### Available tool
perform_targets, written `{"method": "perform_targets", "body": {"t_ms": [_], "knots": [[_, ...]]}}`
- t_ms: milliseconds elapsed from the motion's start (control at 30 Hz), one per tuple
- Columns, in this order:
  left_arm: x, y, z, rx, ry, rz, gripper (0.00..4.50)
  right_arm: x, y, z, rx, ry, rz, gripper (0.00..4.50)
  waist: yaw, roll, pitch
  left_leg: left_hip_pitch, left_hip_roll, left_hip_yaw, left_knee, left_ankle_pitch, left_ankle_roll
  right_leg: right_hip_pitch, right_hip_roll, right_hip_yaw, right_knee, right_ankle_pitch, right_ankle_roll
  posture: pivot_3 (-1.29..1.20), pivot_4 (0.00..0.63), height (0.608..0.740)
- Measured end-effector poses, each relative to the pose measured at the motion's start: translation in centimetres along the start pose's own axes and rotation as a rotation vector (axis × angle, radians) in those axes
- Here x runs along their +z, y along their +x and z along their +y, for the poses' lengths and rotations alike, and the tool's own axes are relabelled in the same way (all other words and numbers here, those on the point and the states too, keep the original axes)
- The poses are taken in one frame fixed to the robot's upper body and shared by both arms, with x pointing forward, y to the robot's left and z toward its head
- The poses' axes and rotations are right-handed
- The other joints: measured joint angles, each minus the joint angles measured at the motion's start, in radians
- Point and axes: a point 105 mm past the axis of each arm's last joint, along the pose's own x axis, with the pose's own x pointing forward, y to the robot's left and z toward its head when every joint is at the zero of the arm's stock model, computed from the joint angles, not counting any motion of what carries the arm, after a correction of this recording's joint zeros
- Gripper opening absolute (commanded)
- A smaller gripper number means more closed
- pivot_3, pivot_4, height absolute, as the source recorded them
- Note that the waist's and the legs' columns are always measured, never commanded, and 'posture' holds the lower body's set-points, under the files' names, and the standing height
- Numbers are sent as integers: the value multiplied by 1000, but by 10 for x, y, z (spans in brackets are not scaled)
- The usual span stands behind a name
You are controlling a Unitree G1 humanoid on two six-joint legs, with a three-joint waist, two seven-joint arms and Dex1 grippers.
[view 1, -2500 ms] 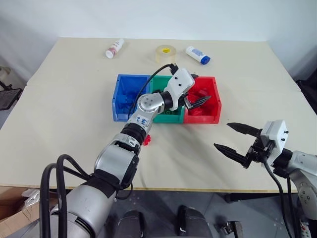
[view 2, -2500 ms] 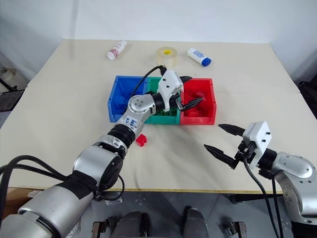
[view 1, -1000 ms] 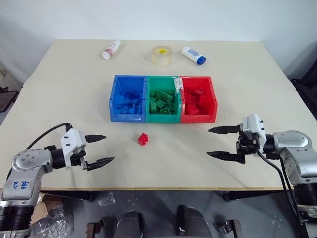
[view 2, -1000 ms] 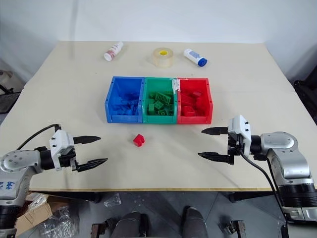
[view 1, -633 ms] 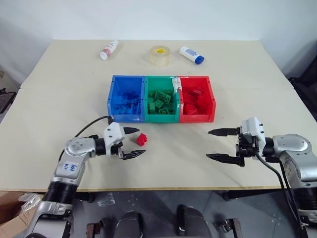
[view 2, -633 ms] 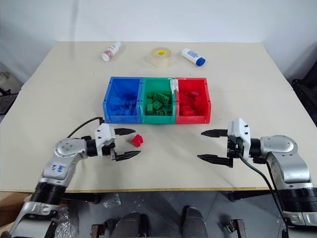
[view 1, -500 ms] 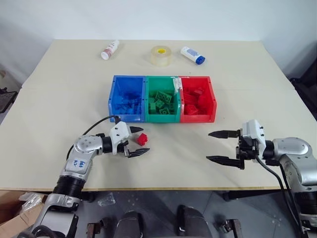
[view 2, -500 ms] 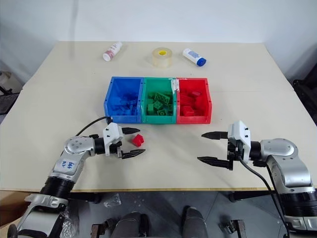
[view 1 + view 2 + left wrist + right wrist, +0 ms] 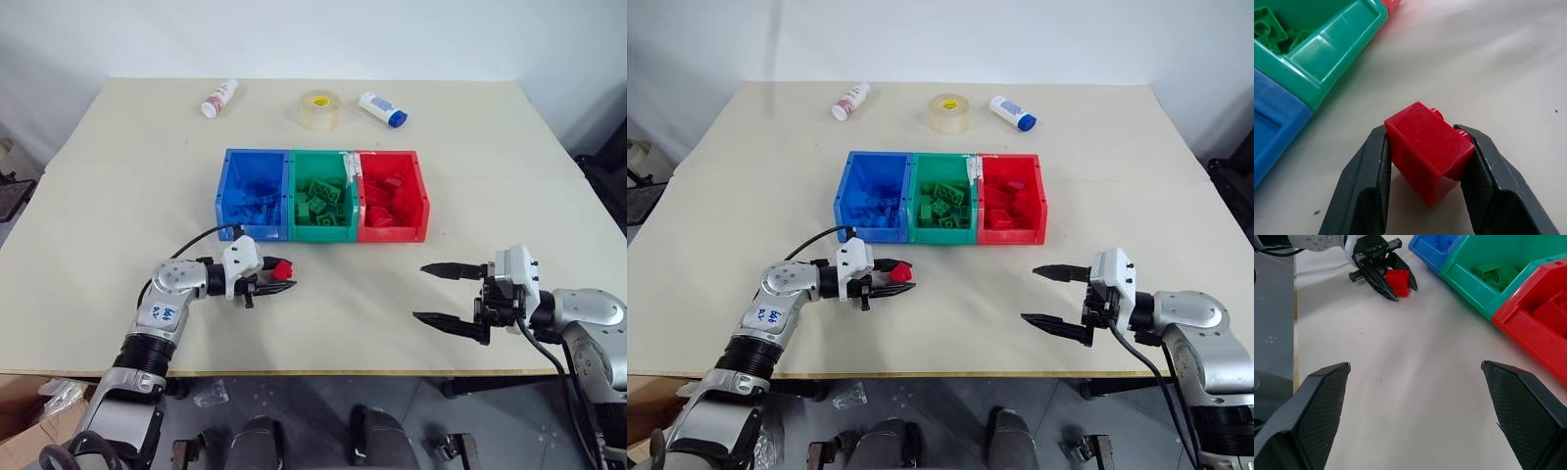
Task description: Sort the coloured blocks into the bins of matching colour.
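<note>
I should let go of the red block with my left gripper on the red blocks inside the red bin point(image 9: 393, 205), near its front. The held block is now just in front of the bins.
A small red block point(image 9: 282, 268) lies on the table just in front of the bins, and my left gripper point(image 9: 277, 280) is shut on it. In the left wrist view the red block point(image 9: 1427, 149) sits squeezed between the two black fingers point(image 9: 1364, 186). The blue bin point(image 9: 250, 232), green bin point(image 9: 321, 233) and red bin point(image 9: 395, 234) stand joined in a row mid-table, each holding several blocks of its own colour. My right gripper point(image 9: 421, 291) hovers open and empty over the table's right front, its fingers point(image 9: 1317, 416) spread wide.
Two white bottles point(image 9: 217, 97) point(image 9: 379, 108) and a tape roll point(image 9: 319, 109) lie at the table's far side behind the bins. The table's front edge runs close under both arms. Bare tabletop lies between the two grippers.
My left gripper swung in from the front left to the red block and shut on it. The right gripper stayed open and barely moved.
</note>
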Motion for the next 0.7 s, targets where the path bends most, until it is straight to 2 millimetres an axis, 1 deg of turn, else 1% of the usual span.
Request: {"method": "perform_targets", "body": {"t_ms": [67,100,167,300,367,500,567,633,700], "knots": [[4,2,1,-7,5,-15,1580,0,-1,-2,-17,-1,-2,4500,0,0,0,0,0,0,0,0,0,0,0,0,0,0,0,0,150,740],[11,5,3,-12,15,-33,1580,1,-1,-3,-30,-2,-7,4500,2,0,0,0,0,0,1,0,0,0,0,0,0,0,0,0,150,740],[29,11,9,-21,50,-81,1580,6,-4,-8,-69,-4,-38,4500,8,0,0,-1,0,-1,2,0,0,0,0,0,0,0,0,0,150,740],[74,30,23,-34,141,-187,1580,11,-7,-13,-123,-11,-66,4500,18,0,0,-1,0,-1,4,0,1,1,0,0,0,0,1,0,150,740],[92,39,29,-41,167,-227,1580,13,-8,-13,-142,-15,-78,4500,22,0,0,-1,0,-1,4,0,1,1,0,0,0,0,1,0,150,740],[125,70,48,-32,163,-300,1580,13,-8,-10,-177,-14,-91,4500,28,-1,0,-3,-1,-2,6,-1,2,1,0,-1,-1,1,2,0,150,740],[137,83,54,-22,176,-309,1580,12,-9,-7,-193,-13,-96,4500,27,-1,0,-4,-1,-2,6,-1,3,1,0,-1,-3,2,3,0,150,740],[146,98,57,-12,184,-309,1580,11,-9,-4,-211,-7,-97,4500,26,-1,0,-6,-1,-2,6,-2,3,1,0,-1,-6,2,4,0,150,740],[151,113,57,1,169,-305,1580,9,-12,-2,-240,-2,-98,4500,26,-1,0,-7,-2,-2,6,-2,4,1,0,-1,-7,3,5,0,150,740]]}}
